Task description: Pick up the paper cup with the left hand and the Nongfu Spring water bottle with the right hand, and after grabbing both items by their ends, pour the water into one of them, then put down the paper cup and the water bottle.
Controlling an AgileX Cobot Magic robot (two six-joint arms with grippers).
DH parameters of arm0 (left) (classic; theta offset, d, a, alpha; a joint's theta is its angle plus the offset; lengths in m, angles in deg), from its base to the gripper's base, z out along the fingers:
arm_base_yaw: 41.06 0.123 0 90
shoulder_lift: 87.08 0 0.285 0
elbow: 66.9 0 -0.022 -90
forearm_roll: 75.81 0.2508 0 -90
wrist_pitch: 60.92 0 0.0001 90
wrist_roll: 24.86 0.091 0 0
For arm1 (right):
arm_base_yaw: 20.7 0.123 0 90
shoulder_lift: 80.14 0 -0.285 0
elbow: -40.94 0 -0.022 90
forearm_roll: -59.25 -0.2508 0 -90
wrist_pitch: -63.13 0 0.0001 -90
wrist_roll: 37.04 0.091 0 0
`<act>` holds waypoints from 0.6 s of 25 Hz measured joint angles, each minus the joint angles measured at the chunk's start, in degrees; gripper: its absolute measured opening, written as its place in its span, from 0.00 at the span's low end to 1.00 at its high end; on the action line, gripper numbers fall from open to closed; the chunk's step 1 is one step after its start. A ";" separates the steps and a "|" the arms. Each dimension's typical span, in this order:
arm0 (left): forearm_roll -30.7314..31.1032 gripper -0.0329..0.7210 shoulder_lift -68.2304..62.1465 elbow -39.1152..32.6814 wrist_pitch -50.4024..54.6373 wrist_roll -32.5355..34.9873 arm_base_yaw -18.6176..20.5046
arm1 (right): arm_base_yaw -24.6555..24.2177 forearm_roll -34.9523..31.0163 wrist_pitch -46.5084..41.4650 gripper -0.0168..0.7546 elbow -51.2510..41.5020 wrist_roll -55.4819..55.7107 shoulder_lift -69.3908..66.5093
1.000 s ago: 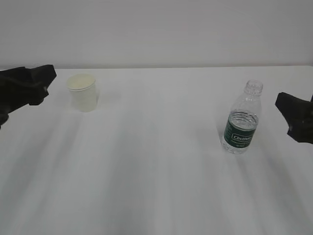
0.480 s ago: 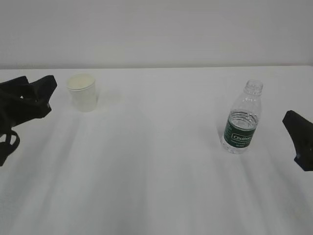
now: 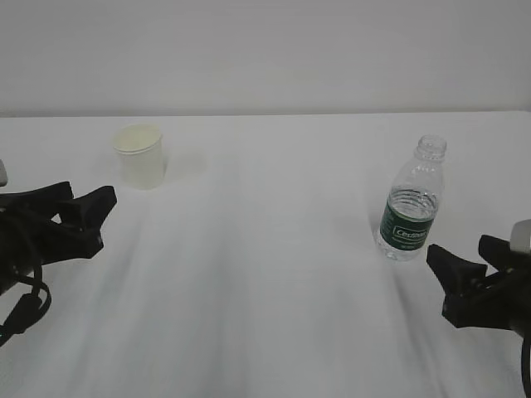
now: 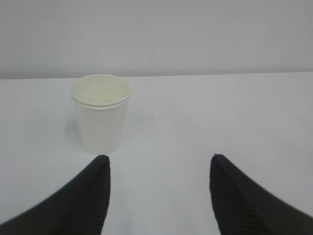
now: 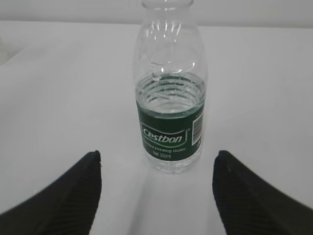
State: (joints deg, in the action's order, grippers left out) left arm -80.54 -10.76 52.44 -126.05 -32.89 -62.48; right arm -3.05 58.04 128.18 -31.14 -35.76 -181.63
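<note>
I need to close my right gripper on the dark green label [image 3: 406, 226] [image 5: 169, 134] of the clear water bottle, so that it grips around the lower half of the bottle.
The white paper cup [image 3: 139, 155] stands upright at the back left of the table; in the left wrist view [image 4: 101, 113] it sits just beyond my left fingertip. My left gripper [image 3: 91, 201] [image 4: 159, 157] is open and empty, low over the table, in front of the cup and left of it. The clear water bottle [image 3: 411, 203] [image 5: 171, 117] with the dark green label stands upright and capless at the right, holding water [image 5: 170, 95] to just above the label. My right gripper [image 3: 458, 253] [image 5: 156, 154] is open and empty, close in front of the bottle and apart from it.
The white table [image 3: 265, 282] runs back to a plain pale wall [image 3: 265, 50]. Nothing else stands on it between the cup and the bottle.
Both arms have dropped and come toward the front. The left gripper left its place beside the cup; the right gripper now sits low before the bottle. Cup and bottle have not moved.
</note>
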 joint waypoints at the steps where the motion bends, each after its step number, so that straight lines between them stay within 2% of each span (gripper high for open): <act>1: 0.28 0.65 0.00 0.00 -0.02 0.00 0.00 | 0.00 0.27 0.11 0.71 0.34 0.00 -1.35; 9: 2.33 0.65 0.00 0.00 -0.12 0.00 0.00 | 0.00 -0.72 0.33 0.73 3.09 -0.34 -4.21; 15: 3.48 0.65 -0.13 0.00 -0.12 0.00 0.00 | 0.00 -2.41 0.35 0.89 4.93 -1.28 -4.34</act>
State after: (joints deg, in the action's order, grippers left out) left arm -77.06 -10.89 52.44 -126.17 -32.89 -62.48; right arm -3.05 55.64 128.53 -26.21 -37.04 -185.97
